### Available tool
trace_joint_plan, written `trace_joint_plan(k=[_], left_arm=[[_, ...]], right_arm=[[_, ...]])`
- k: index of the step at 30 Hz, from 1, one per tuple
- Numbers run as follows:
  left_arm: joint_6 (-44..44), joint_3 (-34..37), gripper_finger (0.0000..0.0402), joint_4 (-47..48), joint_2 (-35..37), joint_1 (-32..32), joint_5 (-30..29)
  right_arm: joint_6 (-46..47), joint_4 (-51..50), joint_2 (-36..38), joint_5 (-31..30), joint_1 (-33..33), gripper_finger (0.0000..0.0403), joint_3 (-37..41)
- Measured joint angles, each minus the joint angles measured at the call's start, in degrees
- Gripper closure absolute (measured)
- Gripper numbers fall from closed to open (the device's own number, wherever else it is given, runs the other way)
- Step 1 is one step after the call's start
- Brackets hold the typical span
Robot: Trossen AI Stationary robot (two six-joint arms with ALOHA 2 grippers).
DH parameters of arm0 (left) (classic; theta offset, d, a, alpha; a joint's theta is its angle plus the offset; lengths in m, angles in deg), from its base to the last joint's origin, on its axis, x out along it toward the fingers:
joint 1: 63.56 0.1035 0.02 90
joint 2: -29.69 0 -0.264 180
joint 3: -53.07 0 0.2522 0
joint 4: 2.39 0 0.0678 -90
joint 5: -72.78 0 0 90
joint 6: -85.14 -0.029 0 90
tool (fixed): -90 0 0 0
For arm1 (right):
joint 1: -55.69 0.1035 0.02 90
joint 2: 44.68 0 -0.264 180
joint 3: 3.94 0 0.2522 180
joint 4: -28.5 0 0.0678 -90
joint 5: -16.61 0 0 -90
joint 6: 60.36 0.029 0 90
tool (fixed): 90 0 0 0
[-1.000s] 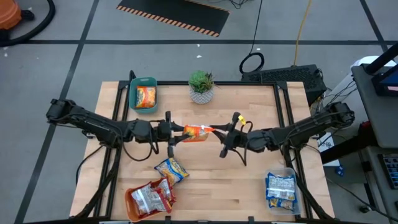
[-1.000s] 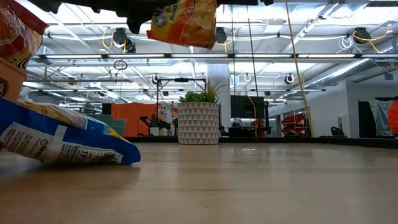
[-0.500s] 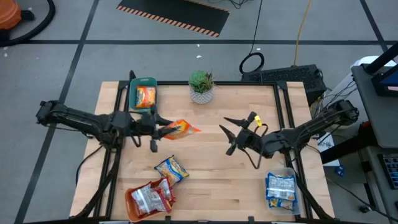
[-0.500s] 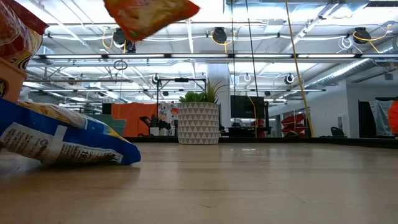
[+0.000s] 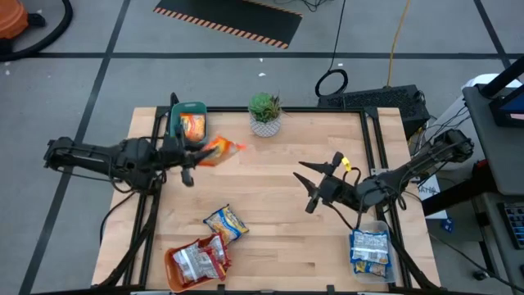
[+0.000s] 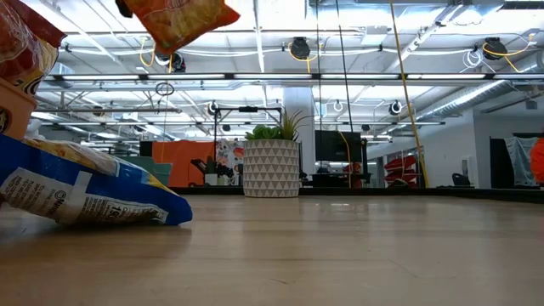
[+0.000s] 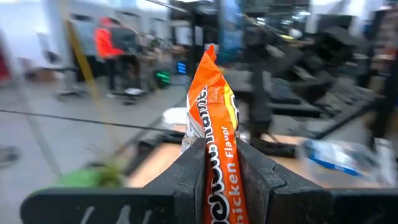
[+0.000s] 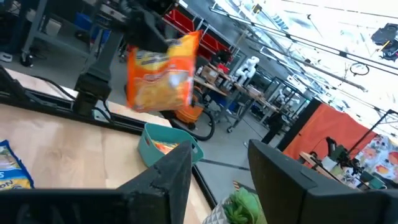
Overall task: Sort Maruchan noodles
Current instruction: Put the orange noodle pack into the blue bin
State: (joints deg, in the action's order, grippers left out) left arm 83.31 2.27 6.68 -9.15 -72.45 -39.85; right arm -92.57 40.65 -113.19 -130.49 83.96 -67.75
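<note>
The robot's left gripper needs to release the orange Maruchan packet in the teal bin (image 5: 196, 125), against the other orange packet.
My left gripper (image 5: 195, 156) is shut on an orange Maruchan packet (image 5: 219, 149) in the air beside the teal bin (image 5: 174, 131), which holds another orange packet (image 5: 191, 126). My right gripper (image 5: 311, 185) hangs open over the right half of the table and touches nothing. A blue-and-yellow packet (image 5: 225, 223) lies flat on the wood. Silver-red packets fill the orange bin (image 5: 169, 266). Blue packets lie in the clear bin (image 5: 385, 262). The right wrist view shows the held packet (image 8: 163, 71) above the teal bin (image 8: 171, 143). My left gripper pinches the orange packet between its two fingers (image 7: 189, 177), on the packet's flat faces near one end (image 7: 219, 168). The fingers come level from the table's left. The packet is lifted clear and sticks out beyond the fingertips toward the right, its free end (image 5: 237, 147) a little raised.
A small potted plant (image 5: 264, 113) stands at the far edge, right of the teal bin. The orange bin sits at the near left corner, the clear bin at the near right. Bare wood lies in the middle of the table (image 5: 278, 221).
The two grippers met at the orange packet over the table's middle. My right gripper has drawn back from it toward the right and near edges. My left gripper has carried the packet left and toward the far edge, up beside the teal bin.
</note>
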Motion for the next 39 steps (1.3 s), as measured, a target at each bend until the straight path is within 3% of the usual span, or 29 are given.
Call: trace_joint_plan(k=[5,13,20,25,32,39], left_arm=[[-1.07,0.0,0.033,0.78,2.81,7.45,-2.47],[4.26,0.0,0.033,8.51,5.58,26.54,-2.3],[11.75,1.13,0.033,10.43,5.18,40.39,3.48],[18.74,6.42,0.033,6.79,5.16,48.46,4.58],[25.11,16.77,0.033,-1.81,5.1,54.55,4.8],[26.07,20.78,0.033,-2.94,5.1,56.0,4.6]], right_arm=[[-0.02,0.75,0.0,0.06,-0.02,0.025,0.0],[-0.02,0.87,0.0,0.13,-0.02,0.025,0.0],[-0.2,0.83,0.0,0.13,-0.02,0.025,0.0],[-0.13,0.83,0.0,0.15,0.05,0.025,0.0],[-0.6,0.56,-0.02,0.19,1.34,0.025,0.0],[-1.64,0.37,-0.02,0.2,1.49,0.025,0.0]])
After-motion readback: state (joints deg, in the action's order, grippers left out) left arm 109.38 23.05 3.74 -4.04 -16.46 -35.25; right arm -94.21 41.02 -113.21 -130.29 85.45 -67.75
